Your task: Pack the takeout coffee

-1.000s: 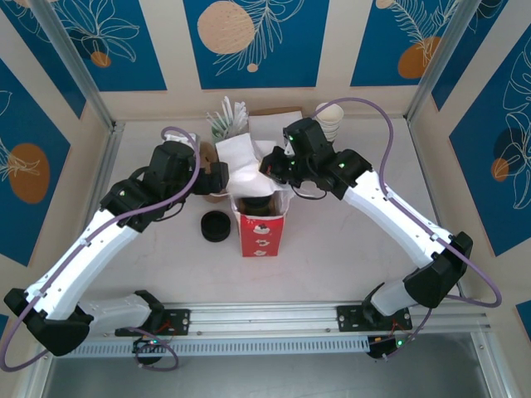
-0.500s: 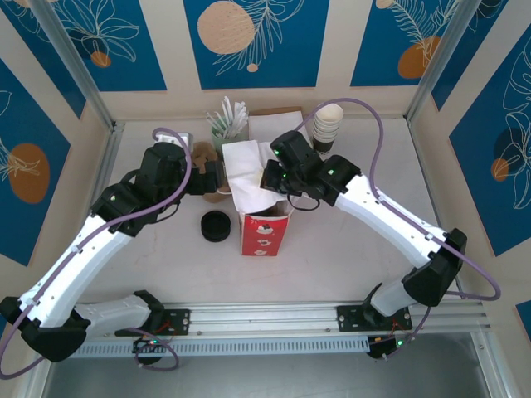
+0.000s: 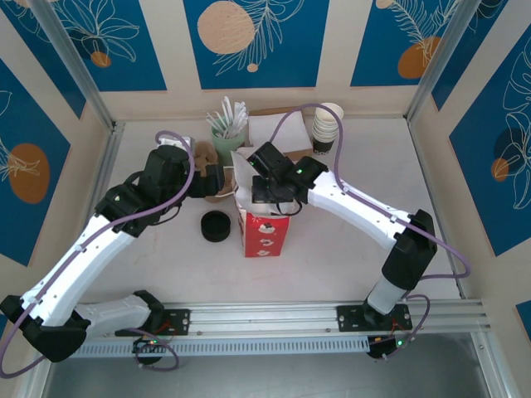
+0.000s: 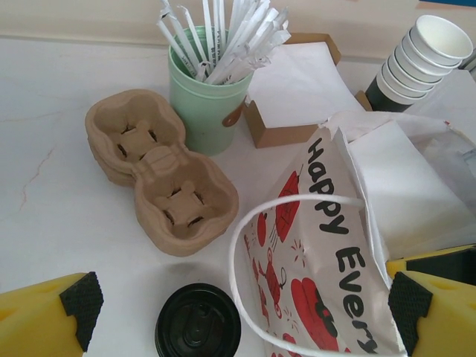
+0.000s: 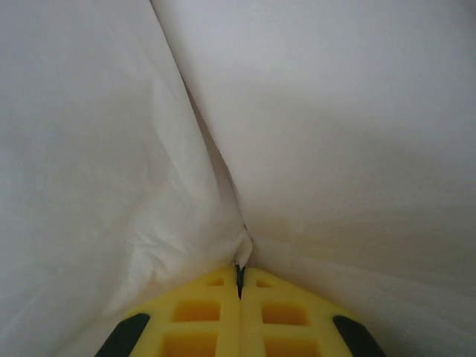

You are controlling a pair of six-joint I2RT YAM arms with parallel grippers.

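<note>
The robot's right gripper will release the fold of white paper inside the opening of the red-and-white paper bag (image 3: pixel 263 201).
A red-and-white paper bag (image 3: pixel 265 236) (image 4: pixel 327 245) printed "Happy Every" stands upright mid-table. My right gripper (image 3: pixel 259 196) (image 5: pixel 239 269) is at the bag's top, shut on a white napkin. The white paper surrounds the yellow fingers (image 5: pixel 201 312) in the right wrist view. My left gripper (image 3: pixel 217 179) (image 4: pixel 245 297) hangs open just left of the bag, its yellow fingers (image 4: pixel 44 316) wide apart on either side of the bag's white handle loop, gripping nothing. The takeout coffee is hidden.
A short black stack of lids (image 3: pixel 216 225) (image 4: pixel 197 323) sits left of the bag. Behind are a brown pulp cup carrier (image 4: pixel 152 167), a green cup of wrapped straws (image 3: pixel 228 141) (image 4: pixel 208 97), a napkin box (image 3: pixel 278 128) (image 4: pixel 297 89) and stacked paper cups (image 3: pixel 328 124) (image 4: pixel 416 59).
My right arm has moved down to the bag's top, lowering the white napkin into the mouth. The dark cup seen inside earlier is now covered. The left arm has barely shifted.
</note>
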